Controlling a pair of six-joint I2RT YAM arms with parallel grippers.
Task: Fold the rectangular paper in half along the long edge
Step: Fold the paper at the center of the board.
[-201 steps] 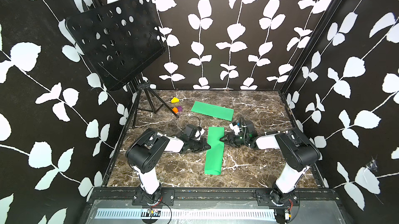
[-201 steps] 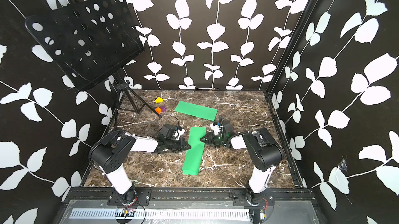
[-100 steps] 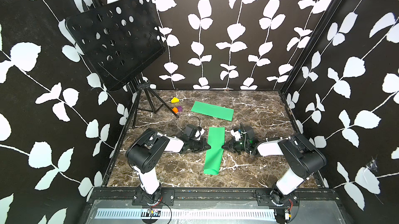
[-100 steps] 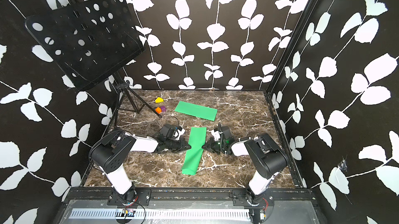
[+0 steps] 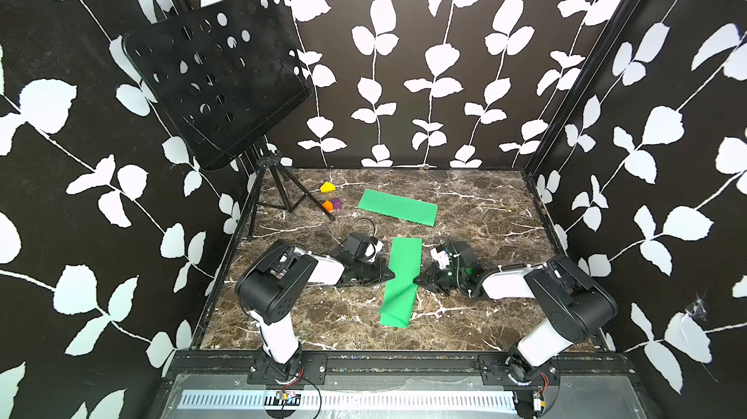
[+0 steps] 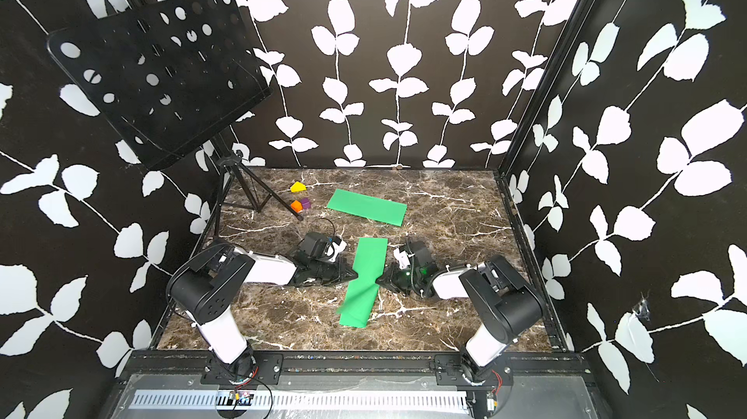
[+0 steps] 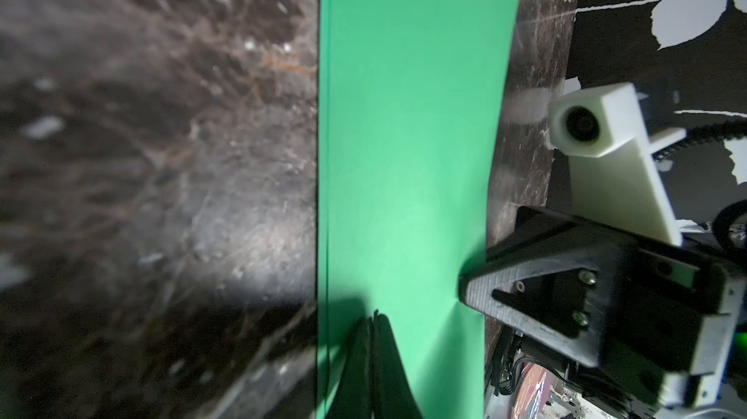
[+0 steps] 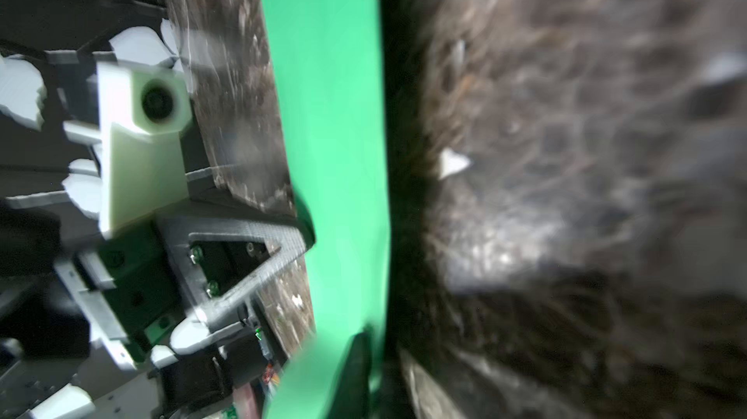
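The near end of the paper bulges up past where my right gripper pinches it, so next my right gripper opens and pinches the paper's long edge nearer that end [image 5: 413, 304].
A narrow green rectangular paper [image 5: 401, 275] [image 6: 365, 271] lies lengthwise, near to far, in the middle of the marble table in both top views. My left gripper [image 5: 391, 274] [image 7: 374, 318] is shut on its left long edge at mid-length. My right gripper [image 5: 416, 280] [image 8: 359, 338] is shut on the opposite long edge, straight across from the left one. The paper [image 7: 408, 134] bows a little between the two tips. Its near end looks slightly raised off the table. The right wrist view is blurred.
A second green sheet [image 5: 398, 206] lies flat farther back. Yellow [image 5: 327, 187], orange [image 5: 328, 205] and purple [image 5: 336, 203] blocks sit by the tripod legs [image 5: 283, 194] of a black music stand [image 5: 218, 77] at the back left. Walls enclose the table on three sides.
The right gripper has stayed shut on the paper's right edge and slid slightly toward the front. The left gripper has stayed shut on the left edge.
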